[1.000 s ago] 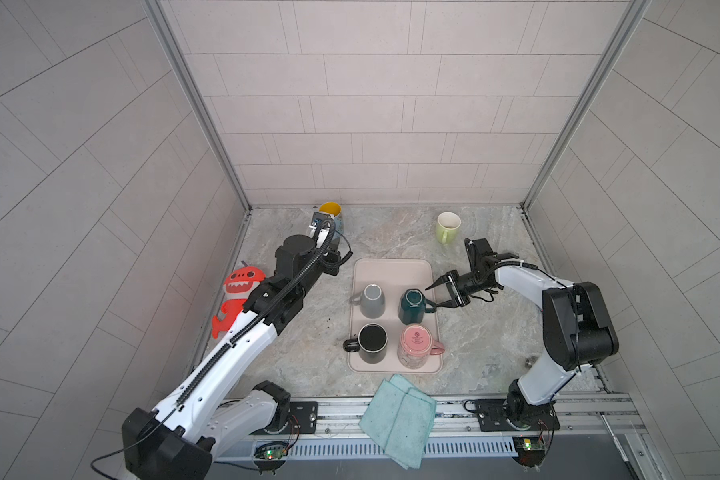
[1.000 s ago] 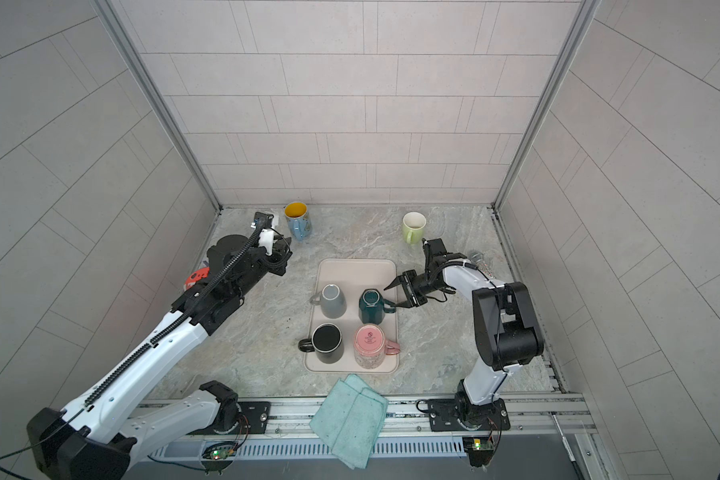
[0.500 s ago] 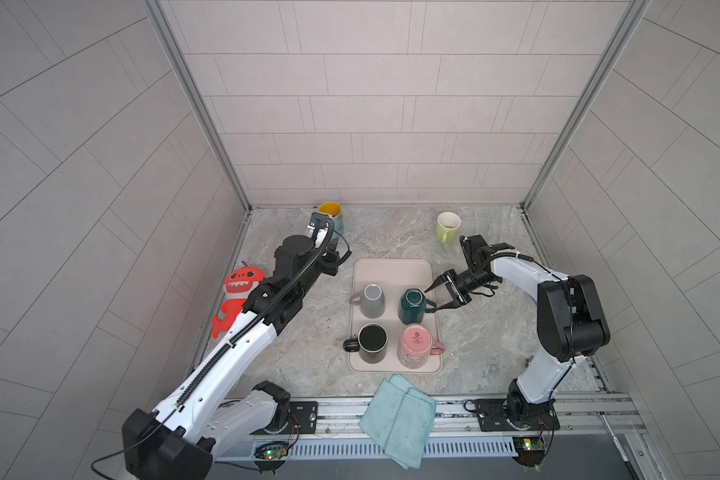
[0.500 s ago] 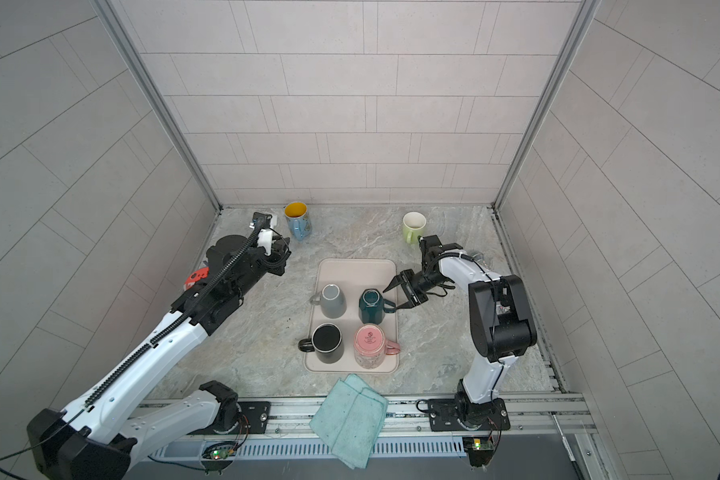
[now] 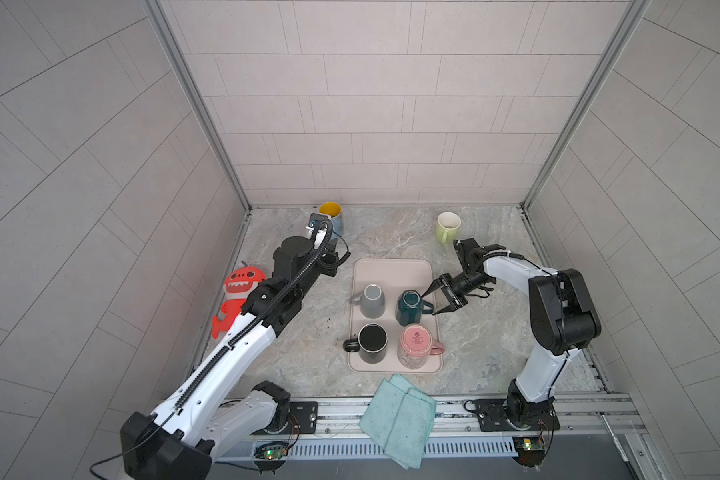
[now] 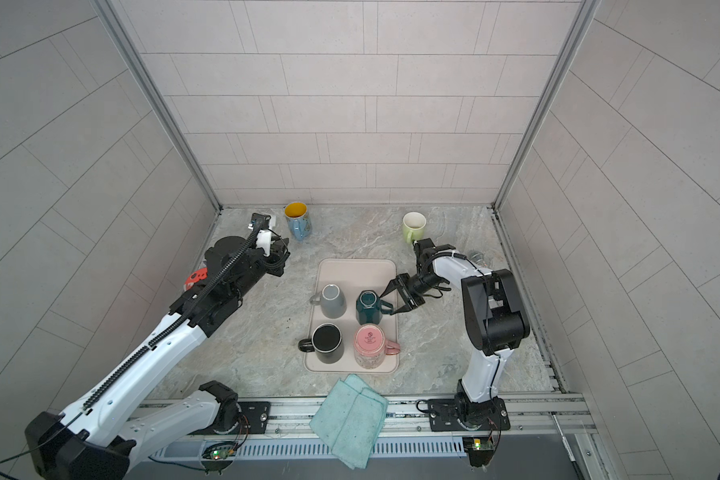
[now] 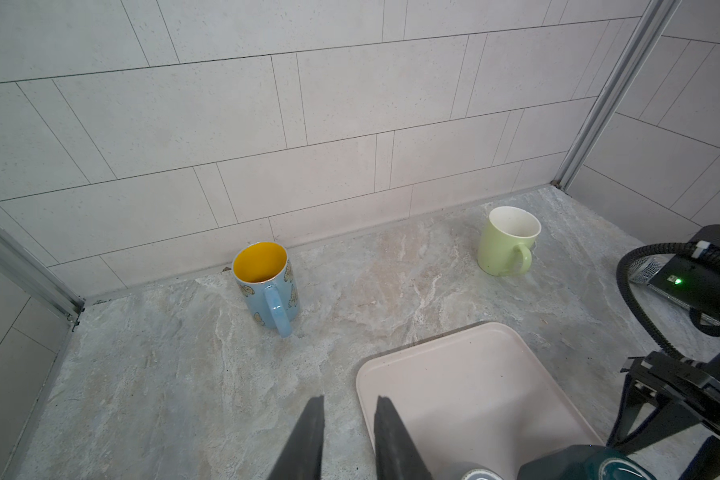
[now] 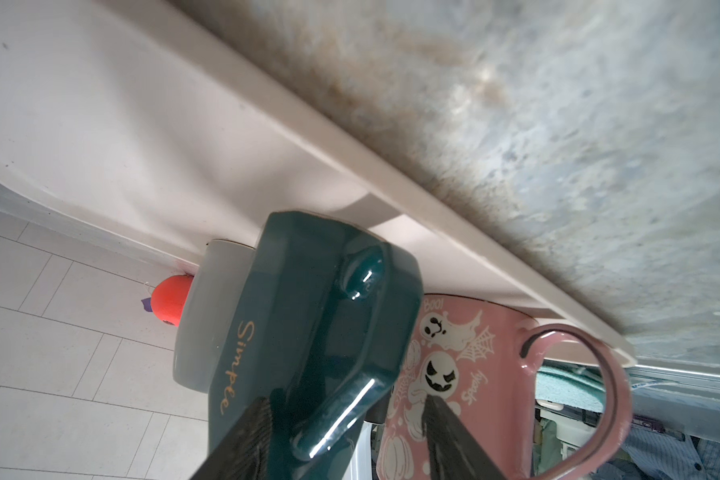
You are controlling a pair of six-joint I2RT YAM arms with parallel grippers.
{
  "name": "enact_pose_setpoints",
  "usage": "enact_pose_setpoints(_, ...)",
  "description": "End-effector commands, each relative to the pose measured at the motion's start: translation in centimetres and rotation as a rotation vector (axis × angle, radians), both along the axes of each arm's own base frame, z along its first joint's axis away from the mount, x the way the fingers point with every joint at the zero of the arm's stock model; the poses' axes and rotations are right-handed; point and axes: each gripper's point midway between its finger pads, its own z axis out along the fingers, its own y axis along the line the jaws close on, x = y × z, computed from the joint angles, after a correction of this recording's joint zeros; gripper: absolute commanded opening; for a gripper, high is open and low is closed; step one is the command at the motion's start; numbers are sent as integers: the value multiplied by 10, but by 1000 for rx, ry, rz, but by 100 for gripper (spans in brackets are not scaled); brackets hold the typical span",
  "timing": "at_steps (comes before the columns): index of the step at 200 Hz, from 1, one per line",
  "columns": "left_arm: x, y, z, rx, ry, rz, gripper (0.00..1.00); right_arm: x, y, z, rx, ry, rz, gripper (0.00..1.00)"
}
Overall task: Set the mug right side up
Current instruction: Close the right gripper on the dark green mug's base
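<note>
My right gripper will grip the handle (image 5: 428, 307) (image 8: 336, 420) of the dark teal mug next, because that lets it turn the mug over.
A dark teal mug (image 5: 408, 305) (image 6: 368, 307) stands upside down at the back right of the beige tray (image 5: 391, 270), its handle pointing right. My right gripper (image 5: 430, 304) (image 6: 387, 304) is open, low beside the tray's right edge. In the right wrist view its fingers straddle the teal mug's (image 8: 308, 299) handle, with a clear gap on one side. My left gripper (image 7: 350, 399) hovers over the counter by the tray's back left corner, open by a narrow gap with nothing in it.
On the tray also stand an upside-down grey mug (image 5: 371, 300), an upright black mug (image 5: 373, 343) and an upside-down pink mug (image 5: 415, 345). A blue mug (image 5: 331, 216) and a green mug (image 5: 447, 226) stand upright by the back wall. A red toy (image 5: 238, 299) lies left, a teal cloth (image 5: 400, 419) in front.
My right gripper has edged in toward the teal mug's handle and its jaws have widened a little. The left arm has not moved.
</note>
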Motion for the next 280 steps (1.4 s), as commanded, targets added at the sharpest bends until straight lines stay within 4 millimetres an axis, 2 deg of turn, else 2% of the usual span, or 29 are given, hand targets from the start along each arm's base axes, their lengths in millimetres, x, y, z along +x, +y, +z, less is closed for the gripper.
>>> enact_pose_setpoints(1,-2,7,3,0,-12,22,25,2,0,-2,-28,20,-7,60)
enact_pose_setpoints(47,-1,7,2,0,-9,22,25,11,1,-2,-43,12,-17,60)
enact_pose_setpoints(98,-1,8,0,4,-2,25,25,2,4,-10,-50,48,-2,58)
enact_pose_setpoints(228,-1,10,-3,7,3,32,25,10,11,-19,-50,60,14,48)
enact_pose_setpoints(254,-1,11,-2,8,1,35,25,13,12,-20,-49,59,17,44)
enact_pose_setpoints(280,-1,12,-4,11,6,37,25,13,12,-22,-51,61,17,36)
